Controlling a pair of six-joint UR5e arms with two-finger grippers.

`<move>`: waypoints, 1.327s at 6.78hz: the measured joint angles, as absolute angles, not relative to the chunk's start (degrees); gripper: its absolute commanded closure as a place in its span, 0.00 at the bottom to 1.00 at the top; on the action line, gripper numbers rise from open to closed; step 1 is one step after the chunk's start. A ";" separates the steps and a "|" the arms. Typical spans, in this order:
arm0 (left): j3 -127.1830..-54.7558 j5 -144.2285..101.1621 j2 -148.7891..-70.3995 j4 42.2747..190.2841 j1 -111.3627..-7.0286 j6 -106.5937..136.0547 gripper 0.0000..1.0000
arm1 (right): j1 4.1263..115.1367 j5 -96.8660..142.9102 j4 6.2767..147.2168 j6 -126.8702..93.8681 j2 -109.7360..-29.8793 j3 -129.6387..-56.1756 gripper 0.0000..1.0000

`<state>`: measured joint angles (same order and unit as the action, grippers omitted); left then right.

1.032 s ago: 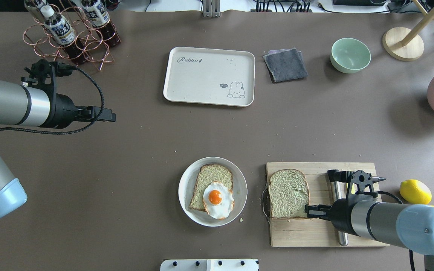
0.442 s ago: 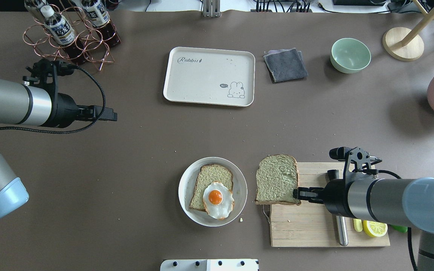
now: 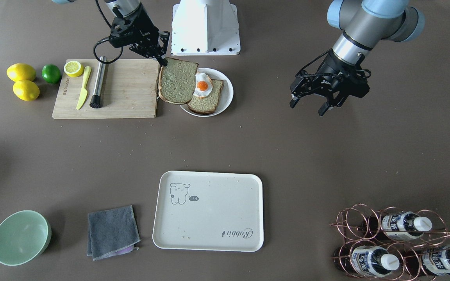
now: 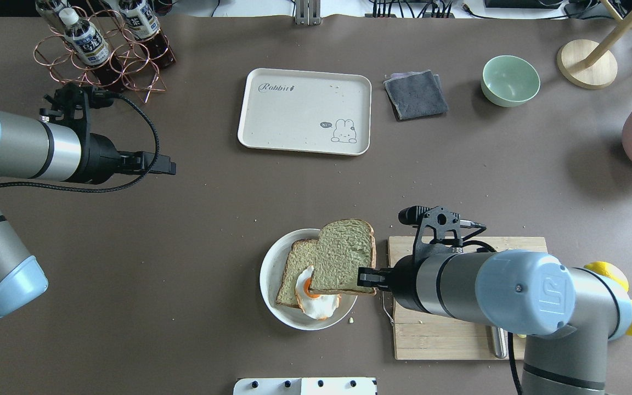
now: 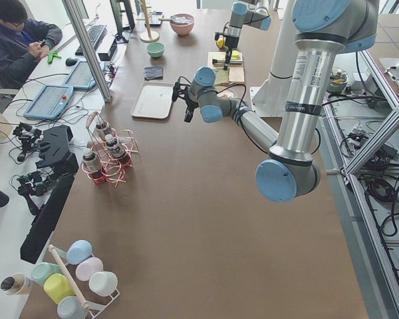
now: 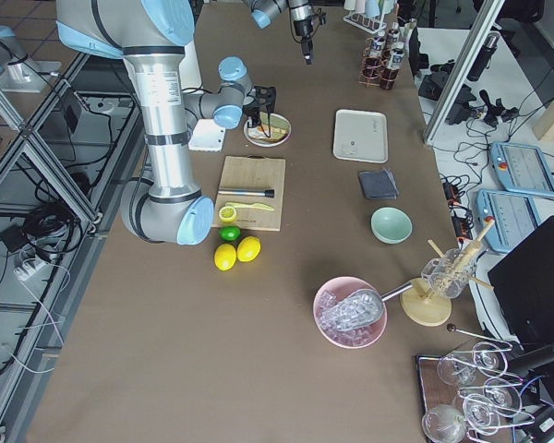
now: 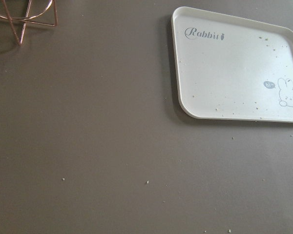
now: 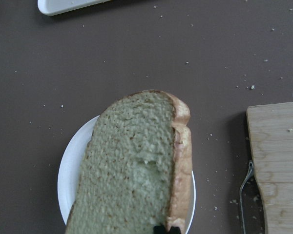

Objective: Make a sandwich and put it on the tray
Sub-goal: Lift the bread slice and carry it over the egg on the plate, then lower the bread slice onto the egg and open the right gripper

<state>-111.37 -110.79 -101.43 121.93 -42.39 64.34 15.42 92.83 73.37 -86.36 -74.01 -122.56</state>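
Observation:
My right gripper has the greenish-tan bread slice, raised over the round white plate now. It will let go of the slice on top of the fried egg (image 3: pixel 204 91) on the round white plate.
My right gripper (image 4: pixel 368 277) is shut on the edge of a greenish-tan bread slice (image 4: pixel 343 255) and holds it raised over the round white plate (image 4: pixel 272 274). On the plate lie the second slice (image 4: pixel 297 263) and the fried egg (image 4: pixel 321 304), partly covered by the held slice. The front view shows the held slice (image 3: pixel 178 81) overlapping the plate's edge beside the egg (image 3: pixel 202 85). The right wrist view shows the slice (image 8: pixel 132 165) above the plate (image 8: pixel 71 161). The cream "Rabbit" tray (image 4: pixel 305 109) lies empty at the far centre. My left gripper (image 3: pixel 307 108) is open and empty, hovering at the table's left.
The wooden cutting board (image 4: pixel 458 340) lies right of the plate with a steel rod (image 3: pixel 99 82), a yellow knife (image 3: pixel 82 88) and a half lemon (image 3: pixel 73 68). A grey cloth (image 4: pixel 416 94), a green bowl (image 4: pixel 510 80) and a bottle rack (image 4: pixel 102 49) stand along the far side.
My right gripper has lifted the bread slice off the cutting board and carried it left, to over the plate. My left arm has shifted slightly to the right.

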 measured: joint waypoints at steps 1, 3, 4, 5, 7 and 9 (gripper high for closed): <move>-111.32 -110.82 -101.54 121.91 -42.39 64.34 0.01 | 14.43 91.71 74.30 -86.44 -70.69 -119.95 1.00; -111.28 -110.83 -101.58 121.91 -42.42 64.40 0.01 | 12.66 89.34 74.65 -86.51 -66.26 -114.96 1.00; -111.29 -110.83 -101.57 121.90 -42.44 64.42 0.01 | 12.01 88.37 74.64 -86.52 -65.21 -113.45 1.00; -111.36 -110.83 -101.58 121.92 -42.45 64.44 0.01 | 11.63 87.78 74.54 -86.50 -64.82 -112.47 1.00; -111.37 -110.83 -101.71 121.96 -42.45 64.50 0.01 | 11.16 87.47 74.29 -86.50 -64.98 -111.22 1.00; -111.34 -110.83 -102.06 121.91 -42.44 64.51 0.01 | 10.04 86.44 74.17 -86.59 -65.48 -111.03 0.58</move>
